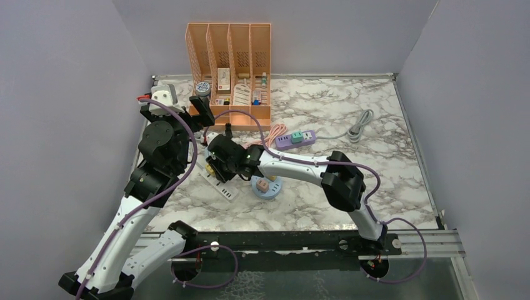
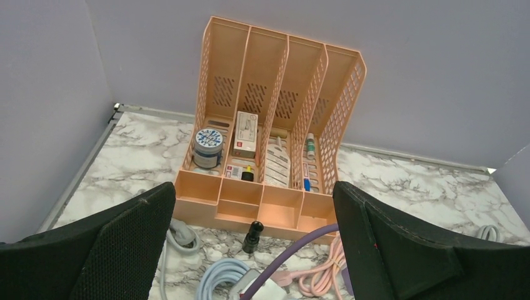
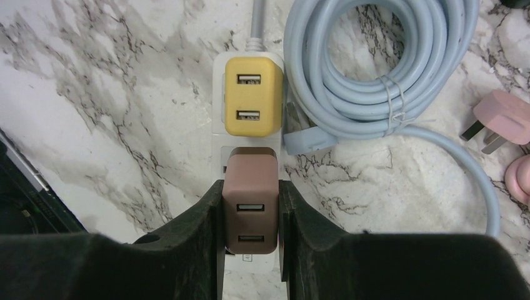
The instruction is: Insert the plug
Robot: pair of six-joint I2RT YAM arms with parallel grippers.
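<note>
Next, my right gripper lets go of the brown plug in the white power strip's socket (image 1: 220,178) (image 3: 250,182) beside the yellow plug.
In the right wrist view a brown two-port USB plug (image 3: 251,172) is clamped between my right gripper's (image 3: 250,212) black fingers, which are shut on its sides. It stands over a white power strip (image 3: 250,142), in the socket place right next to a yellow plug (image 3: 252,97) that sits in the strip. How deep the brown plug sits is hidden. From above, the right gripper (image 1: 219,164) is low over the strip (image 1: 226,191) at the table's left middle. My left gripper (image 2: 253,194) hangs open and empty, raised near the organiser (image 1: 199,109).
An orange desk organiser (image 1: 230,69) with small items stands at the back. A light blue coiled cable (image 3: 375,62) and a pink plug (image 3: 503,115) lie right of the strip. A purple power strip (image 1: 295,138), a round blue socket (image 1: 266,185) and a grey cable (image 1: 359,128) lie further right.
</note>
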